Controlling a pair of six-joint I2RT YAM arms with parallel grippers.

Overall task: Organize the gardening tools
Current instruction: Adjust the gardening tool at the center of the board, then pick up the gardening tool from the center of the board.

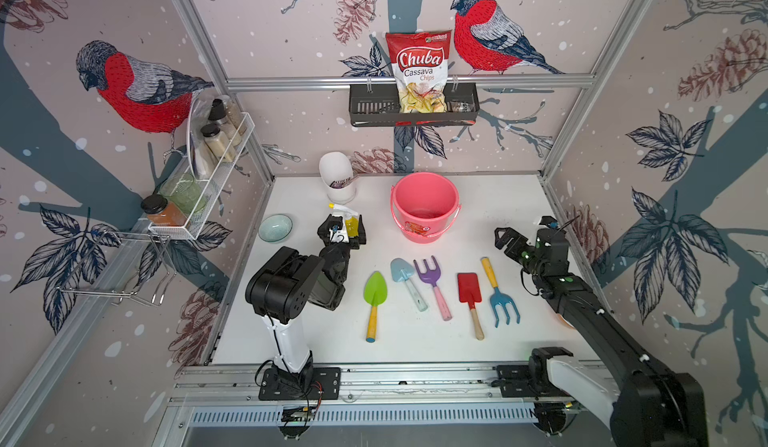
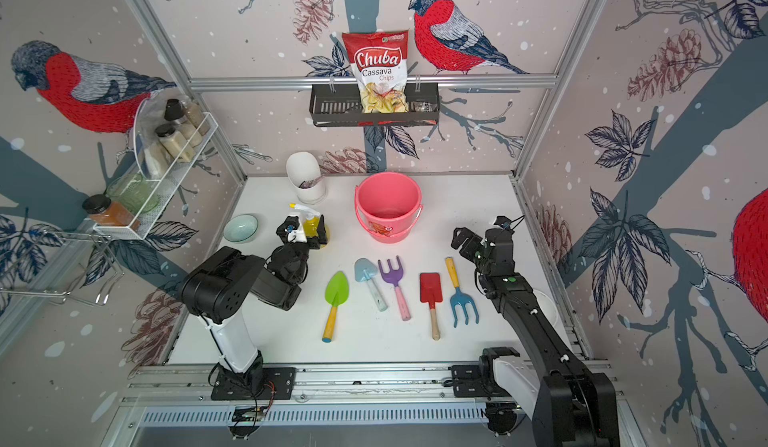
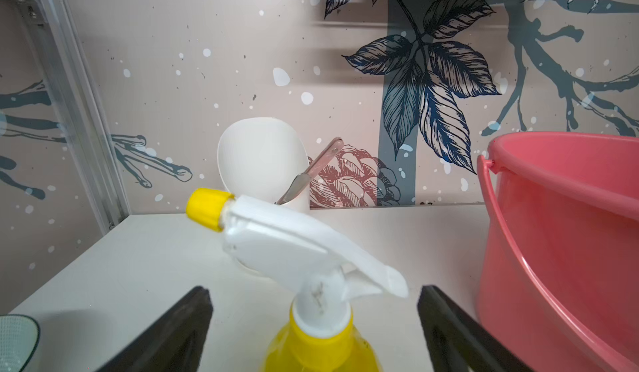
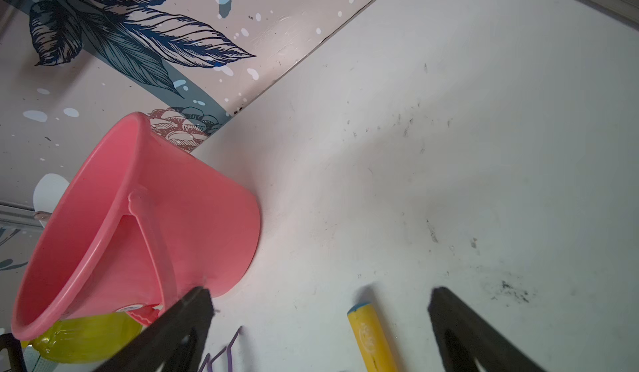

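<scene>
I need to next use my right gripper to grab the middle of the yellow handle (image 1: 488, 271) (image 4: 378, 358) on the blue fork, next to the red shovel.
The yellow spray bottle (image 1: 351, 221) (image 3: 321, 349) with its white trigger head stands upright on the white table, left of the pink bucket (image 1: 428, 229). My left gripper (image 1: 347, 229) (image 3: 314, 294) is open around its neck, with both fingers clear of it. Five tools lie in a row near the middle of the table: green shovel (image 1: 375, 289), light-blue shovel (image 1: 402, 269), purple fork (image 1: 428, 271), red shovel (image 1: 469, 288) and blue fork (image 1: 505, 305). Above the blue fork's yellow handle (image 4: 370, 335) my right gripper (image 1: 505, 239) (image 4: 320, 294) hovers, open and holding nothing.
A white utensil holder (image 1: 338, 175) stands at the back left, and a teal bowl (image 1: 275, 227) sits by the left edge. A wire shelf (image 1: 216, 154) with jars hangs on the left wall. A black shelf (image 1: 365, 108) with a chips bag hangs on the back wall.
</scene>
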